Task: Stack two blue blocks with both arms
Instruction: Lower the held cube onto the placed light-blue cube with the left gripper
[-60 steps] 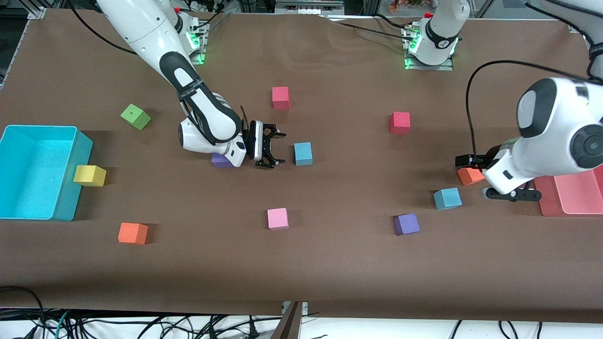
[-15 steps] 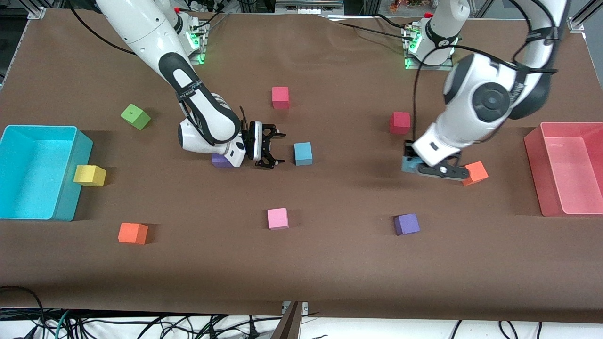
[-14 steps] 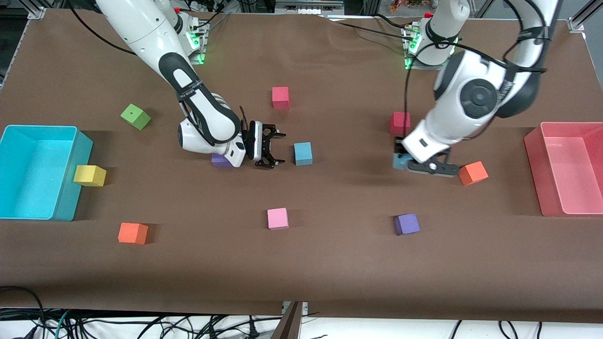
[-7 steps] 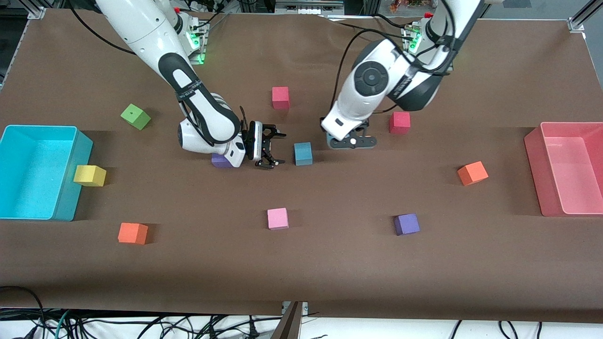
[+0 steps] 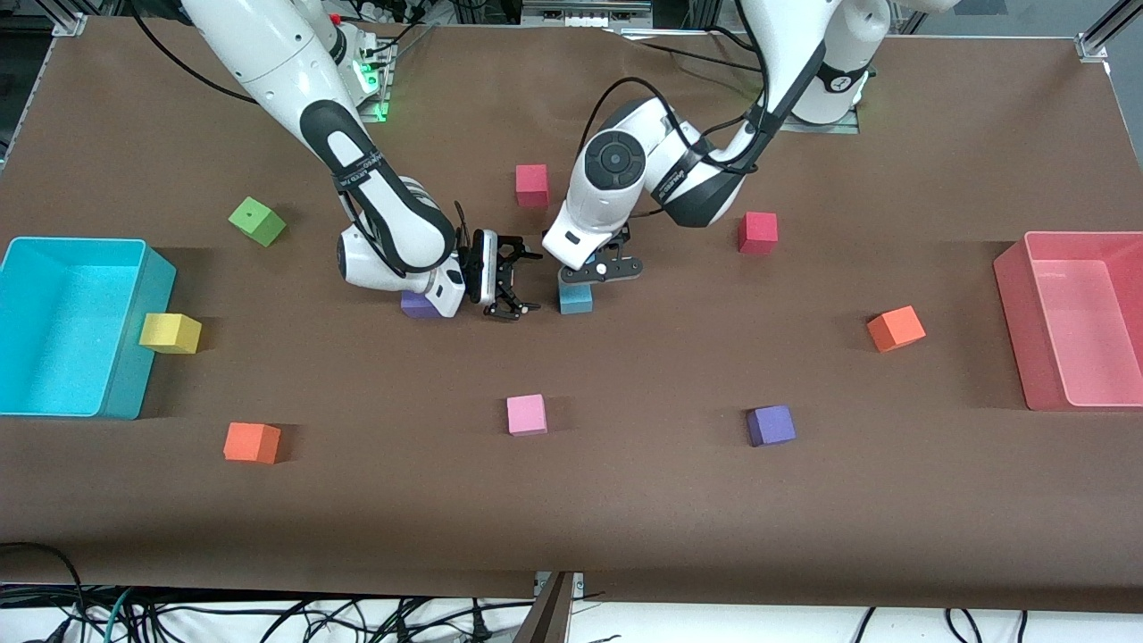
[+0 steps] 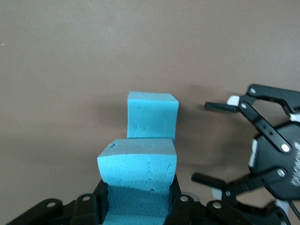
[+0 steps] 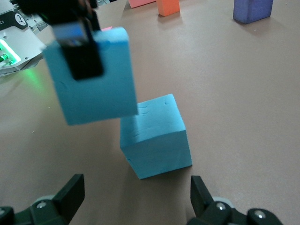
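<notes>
My left gripper is holding a blue block. Next, I let go of it on top of the blue block (image 5: 575,293) (image 6: 152,121) that is near the middle of the table, using that gripper.
One blue block (image 5: 576,300) sits on the table near the middle. It also shows in the left wrist view (image 6: 152,115) and the right wrist view (image 7: 154,138). My left gripper (image 5: 596,268) is shut on the second blue block (image 6: 138,161) and holds it just above the first, a little off to one side. The held block shows in the right wrist view (image 7: 91,89) too. My right gripper (image 5: 505,286) is open and empty, low beside the table block toward the right arm's end. Its own fingers show in the right wrist view (image 7: 136,194).
A purple cube (image 5: 415,306) lies under the right wrist. Red cubes (image 5: 531,185) (image 5: 757,232), a pink cube (image 5: 527,414), a purple cube (image 5: 771,425) and orange cubes (image 5: 896,328) (image 5: 252,442) are scattered around. A turquoise bin (image 5: 134,357) and a pink bin (image 5: 1013,321) stand at the table's ends.
My left arm has carried the blue block from the left arm's end of the table to over the other blue block. The right arm has not moved.
</notes>
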`<state>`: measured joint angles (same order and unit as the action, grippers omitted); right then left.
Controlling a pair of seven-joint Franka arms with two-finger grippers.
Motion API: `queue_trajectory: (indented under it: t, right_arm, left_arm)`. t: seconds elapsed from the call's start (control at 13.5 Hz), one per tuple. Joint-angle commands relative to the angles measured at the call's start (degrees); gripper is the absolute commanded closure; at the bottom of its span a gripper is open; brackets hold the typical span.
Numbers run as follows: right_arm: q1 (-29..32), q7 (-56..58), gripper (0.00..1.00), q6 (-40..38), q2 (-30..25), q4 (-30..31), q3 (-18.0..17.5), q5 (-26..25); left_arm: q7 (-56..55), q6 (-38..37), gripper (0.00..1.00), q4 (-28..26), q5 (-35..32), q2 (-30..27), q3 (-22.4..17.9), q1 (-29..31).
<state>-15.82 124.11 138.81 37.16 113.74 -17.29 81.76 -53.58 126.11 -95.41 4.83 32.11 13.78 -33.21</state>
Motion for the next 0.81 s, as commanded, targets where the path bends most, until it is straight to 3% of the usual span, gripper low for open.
queue_trajectory:
  t: [0.0, 0.74]
  right_arm:
    - [1.06, 1.40, 0.00, -0.55, -0.42, 0.26, -0.99, 1.21]
    - [1.23, 1.49, 0.00, -2.14, -0.59, 0.17, -0.91, 1.30]
  left_arm:
    - [-1.08, -0.60, 1.00, 3.64, 0.09, 1.28, -2.27, -2.30]
    - [-1.00, -0.34, 1.00, 5.23, -3.16, 3.48, -5.25, -5.20]
